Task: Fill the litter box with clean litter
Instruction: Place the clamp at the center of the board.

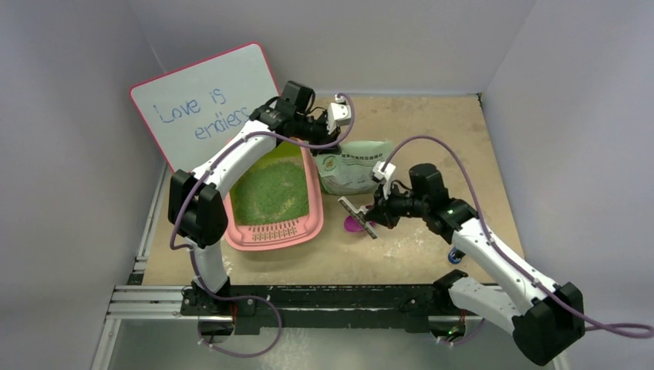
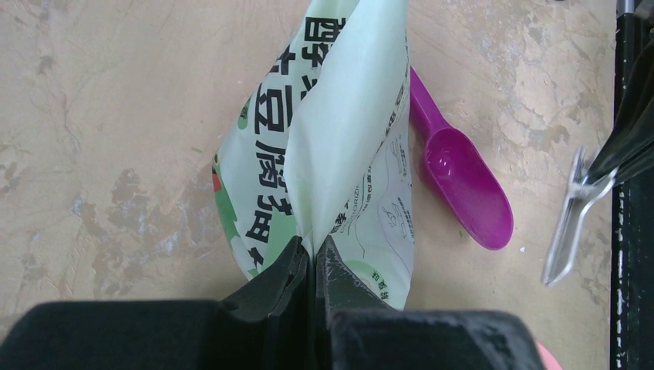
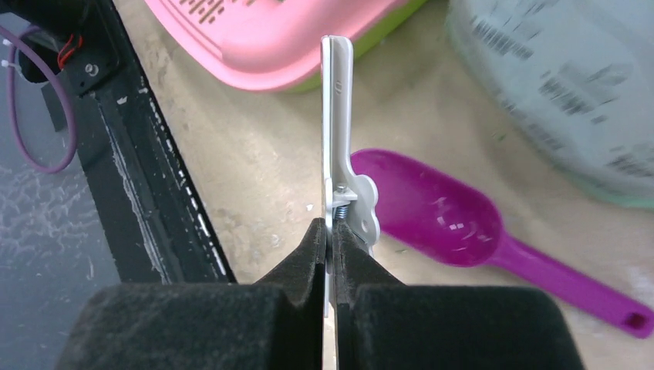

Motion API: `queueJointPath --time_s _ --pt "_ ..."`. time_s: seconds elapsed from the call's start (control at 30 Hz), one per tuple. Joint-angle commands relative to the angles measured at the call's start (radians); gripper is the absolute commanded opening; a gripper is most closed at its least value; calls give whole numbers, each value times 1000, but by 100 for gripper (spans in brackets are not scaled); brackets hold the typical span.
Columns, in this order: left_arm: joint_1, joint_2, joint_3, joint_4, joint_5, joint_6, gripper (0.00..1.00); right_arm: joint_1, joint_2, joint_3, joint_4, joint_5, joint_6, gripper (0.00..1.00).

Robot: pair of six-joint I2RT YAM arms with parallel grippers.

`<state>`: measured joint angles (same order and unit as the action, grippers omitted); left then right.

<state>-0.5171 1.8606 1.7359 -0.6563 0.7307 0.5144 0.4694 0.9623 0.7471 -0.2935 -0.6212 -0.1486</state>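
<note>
I will put the bag clip down first and take it by the spring tabs (image 3: 365,204), because my right gripper is pinching its long bar next to those tabs.
The pink litter box (image 1: 239,235) lies left of centre with its slotted lip nearest me; it also shows in the right wrist view (image 3: 285,38). Fine green clean litter (image 1: 271,193) covers its floor. My left gripper (image 1: 330,148) is shut on the top fold of the pale green printed bag (image 1: 353,168), which stands just right of the box. In the left wrist view the gripper (image 2: 315,250) pinches the bag (image 2: 339,131). My right gripper (image 1: 378,214) (image 3: 332,231) is shut on a white bag clip (image 3: 337,116), held over the table in front of the bag.
A purple scoop (image 1: 356,225) (image 2: 463,181) (image 3: 439,212) lies on the table under the clip (image 2: 574,216). A pink-framed whiteboard (image 1: 204,100) leans at the back left. A black rail (image 3: 146,169) runs along the table's near edge.
</note>
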Motion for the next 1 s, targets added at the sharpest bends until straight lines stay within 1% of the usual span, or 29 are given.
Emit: queueJointPath --time_s 0.0,0.1,0.2,0.33,0.47,0.53,0.6,0.63,0.7,0.77,0.8,0.9,0.93,0.97 --pt "6 -41 1 78 68 -32 0 90 86 -41 133 138 176 0" --pt "6 -47 -4 78 63 -31 0 188 189 -24 93 229 208 0" --pt "6 -50 -4 80 56 -32 0 237 276 -11 134 241 272 0" --pt "6 -53 -8 79 47 -32 0 305 388 33 162 374 378 0" --pt "6 -58 -14 80 39 -31 0 407 455 63 201 496 435 2" --pt "6 -61 -16 79 32 -30 0 432 482 81 187 551 479 7" --pt "6 -61 -18 79 31 -30 0 436 485 84 181 553 531 15" --pt "6 -62 -18 79 32 -30 0 436 476 73 199 533 558 20" --pt "6 -59 -17 81 37 -33 0 435 451 35 258 418 595 25" --pt "6 -60 -18 81 36 -33 0 436 440 14 289 402 648 47" --pt "6 -60 -19 81 35 -33 0 435 442 7 289 395 669 51" --pt "6 -65 -21 81 35 -34 0 435 417 -19 241 450 738 51" --pt "6 -66 -24 82 36 -34 0 435 390 -41 232 445 772 51" --pt "6 -67 -27 83 36 -35 0 435 355 -60 240 477 803 52"
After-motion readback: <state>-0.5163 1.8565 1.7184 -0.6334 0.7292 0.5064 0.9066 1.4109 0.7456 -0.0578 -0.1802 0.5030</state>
